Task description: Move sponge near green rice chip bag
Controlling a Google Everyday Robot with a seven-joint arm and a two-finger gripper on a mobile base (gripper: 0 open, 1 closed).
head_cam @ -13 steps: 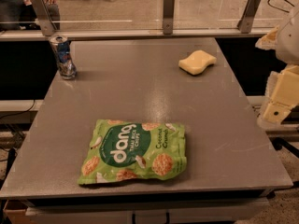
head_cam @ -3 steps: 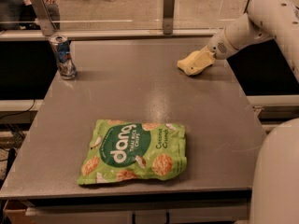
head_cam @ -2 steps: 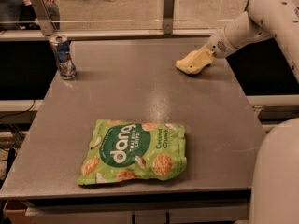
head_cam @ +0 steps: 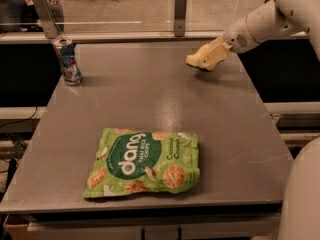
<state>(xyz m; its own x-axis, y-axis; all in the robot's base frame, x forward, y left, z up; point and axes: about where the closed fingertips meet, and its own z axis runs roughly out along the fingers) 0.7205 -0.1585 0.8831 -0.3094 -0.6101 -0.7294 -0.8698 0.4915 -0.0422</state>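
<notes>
I should use my gripper to set the pale yellow sponge, held just above the surface now, on the table (head_cam: pixel 167 98) behind the green rice chip bag.
The pale yellow sponge (head_cam: pixel 193 60) is at the far right of the grey table (head_cam: pixel 150 91), held just above the surface with a thin shadow under it. My gripper (head_cam: pixel 214 54) reaches in from the right on the white arm and is shut on the sponge's right end. Its pale yellow fingers blend with the foam. The green rice chip bag (head_cam: pixel 142 163) lies flat near the table's front edge, well in front and to the left of the sponge.
A blue-and-silver drink can (head_cam: pixel 66 60) stands upright at the far left of the table. A glass barrier with metal posts (head_cam: pixel 180 13) runs along the back edge. My white body (head_cam: pixel 300 199) fills the lower right corner, beside the table's right edge.
The gripper came in from the right and took hold of the sponge. In the last second the sponge has risen slightly and shifted a little left.
</notes>
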